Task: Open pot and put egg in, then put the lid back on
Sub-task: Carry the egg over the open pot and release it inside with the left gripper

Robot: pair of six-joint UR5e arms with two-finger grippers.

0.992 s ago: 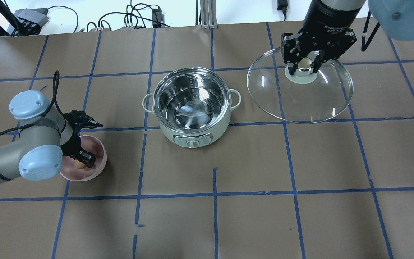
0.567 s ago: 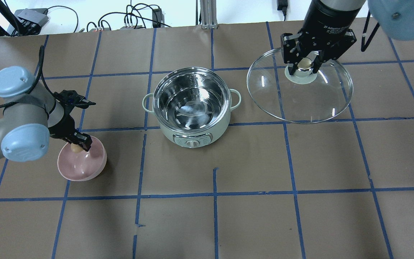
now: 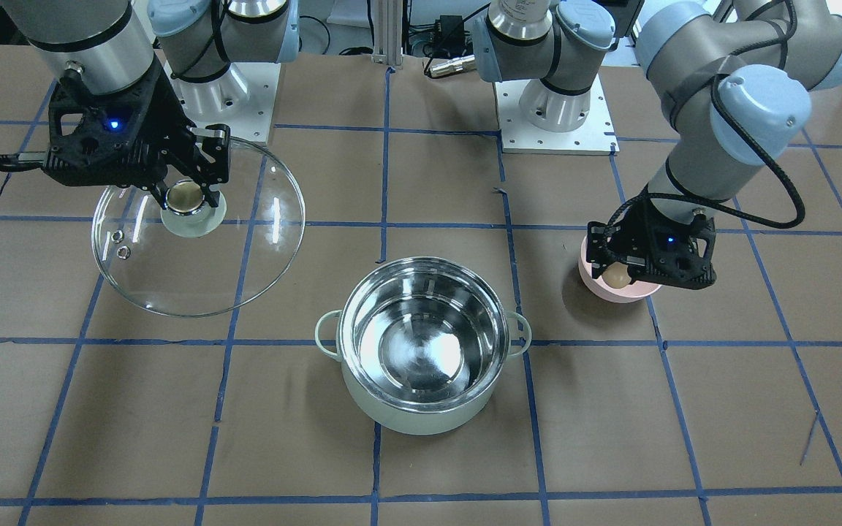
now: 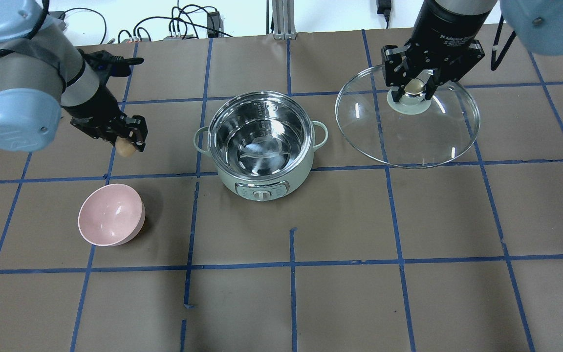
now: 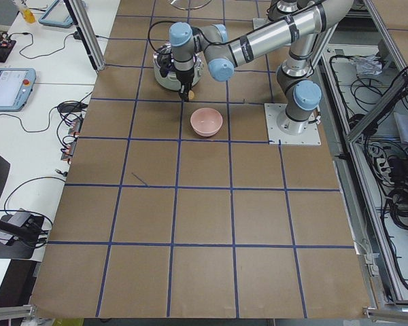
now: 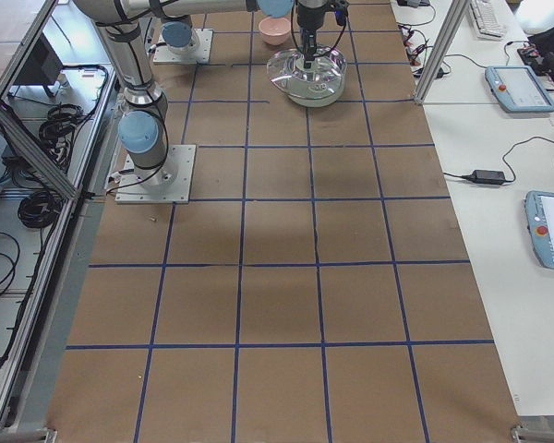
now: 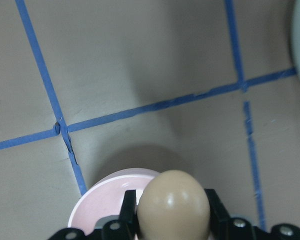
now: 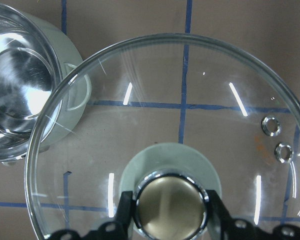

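Observation:
Next, my left gripper lets go of the tan egg inside the mint-green pot (image 3: 470, 360), by the pot's side closest to the pink bowl.
The mint-green pot (image 4: 242, 178) stands open at the table's middle, its steel inside bare; it also shows in the front view (image 3: 421, 416). My left gripper (image 4: 126, 145) is shut on the tan egg (image 4: 126, 148) and holds it in the air, left of the pot and above the pink bowl's area. The egg shows between the fingers in the left wrist view (image 7: 173, 205) and the front view (image 3: 617, 275). My right gripper (image 4: 412, 88) is shut on the knob of the glass lid (image 4: 408, 132) and holds it to the pot's right. The lid also shows in the right wrist view (image 8: 180, 90).
A pink bowl (image 4: 110, 221) sits with nothing in it at the front left, below the lifted egg in the left wrist view (image 7: 105, 200). Brown paper with blue tape lines covers the table (image 4: 340, 293). Cables lie along the far edge (image 4: 184, 24).
My left gripper has lifted the egg out of the pink bowl and carried it up and toward the far side. The right gripper and the lid have not moved.

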